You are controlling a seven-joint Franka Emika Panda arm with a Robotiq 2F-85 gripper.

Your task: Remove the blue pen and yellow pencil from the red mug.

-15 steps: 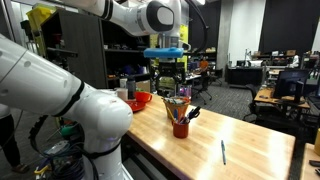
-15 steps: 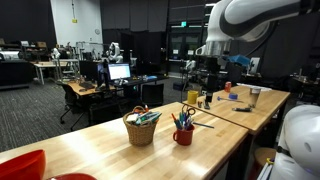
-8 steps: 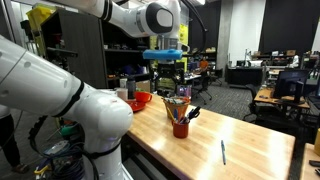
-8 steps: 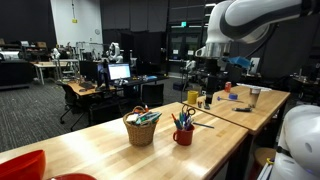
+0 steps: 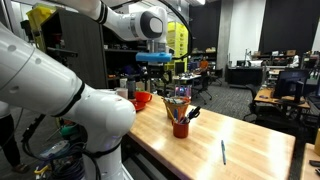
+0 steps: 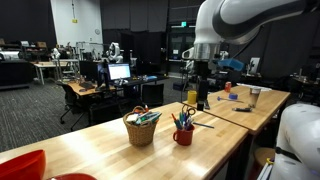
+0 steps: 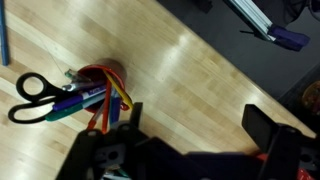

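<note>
The yellow pencil's upper end (image 5: 170,103) (image 7: 127,101) sticks out of the red mug, and my gripper needs to move there next and close on it.
The red mug (image 5: 181,129) stands on the wooden table, packed with black-handled scissors (image 7: 33,96) and several coloured pens; it shows in both exterior views (image 6: 183,136) and at the left of the wrist view (image 7: 112,72). An orange-yellow stick (image 7: 122,96) pokes out of the mug. The blue pen (image 5: 223,152) lies flat on the table, apart from the mug, and shows at the wrist view's top left edge (image 7: 3,35). My gripper (image 7: 195,125) is open and empty, hanging well above the table beside the mug (image 5: 162,80) (image 6: 197,92).
A woven basket (image 6: 141,129) with pens stands next to the mug. A red-orange mug (image 5: 141,100) sits farther along the table, and a red plate (image 6: 20,166) right by it. Cups (image 6: 254,96) stand at the table's far end.
The arm has moved a little sideways, with the gripper still open. The mug, its contents and the blue pen have not moved.
</note>
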